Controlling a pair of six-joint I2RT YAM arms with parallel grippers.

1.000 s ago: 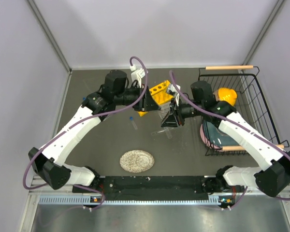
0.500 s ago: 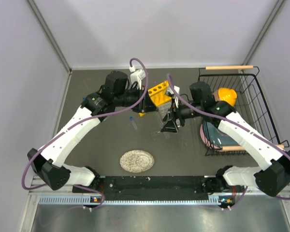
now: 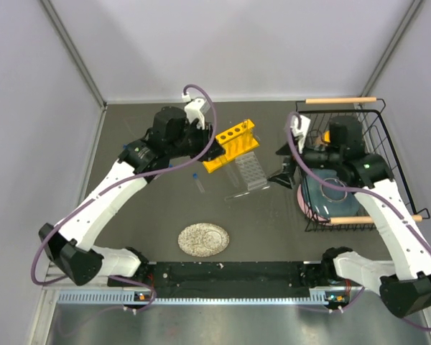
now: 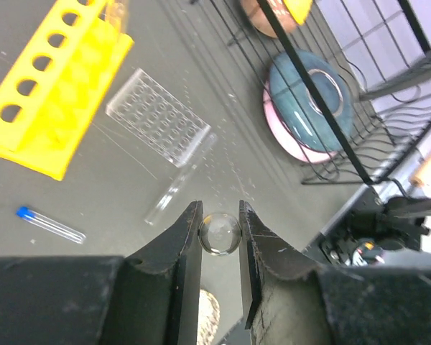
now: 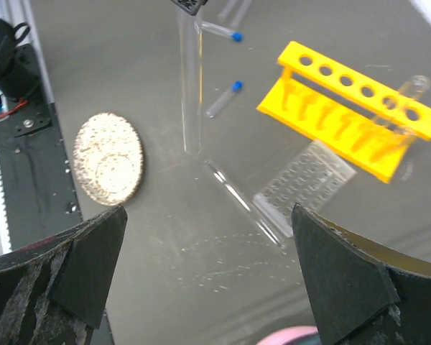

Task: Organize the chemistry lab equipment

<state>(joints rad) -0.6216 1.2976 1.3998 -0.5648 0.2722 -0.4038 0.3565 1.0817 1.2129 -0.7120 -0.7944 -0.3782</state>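
Observation:
The glass tube in my left gripper, now hanging upright above the table, will be let go in the yellow test-tube rack (image 3: 242,138) (image 4: 105,44), beside the tube standing at the rack's end.
The yellow test-tube rack (image 3: 230,144) (image 5: 352,108) (image 4: 54,93) stands mid-table with one glass tube (image 5: 415,86) in an end hole. Beside it lie the clear gridded rack (image 3: 248,171) (image 4: 158,116) (image 5: 309,183) and a loose glass tube (image 3: 238,192) (image 4: 179,180) (image 5: 241,198). Blue-capped vials (image 5: 223,99) (image 4: 50,223) (image 3: 198,181) rest to the left. My left gripper (image 3: 210,149) (image 4: 220,215) is shut on a glass tube (image 4: 220,233) (image 5: 190,79) that hangs upright above the table. My right gripper (image 3: 280,164) (image 5: 208,215) stands wide open and empty, right of the clear rack.
The round speckled plate (image 3: 203,239) (image 5: 109,157) lies near the front. The black wire basket (image 3: 388,144) (image 4: 330,129) with bowls (image 4: 309,90) stands at the right, just behind my right arm. Grey walls enclose the table.
My right gripper opened wide and drew back to the right, away from the clear rack, which now shows with a tube lying beside it. The left arm shifted slightly left, still holding its tube.

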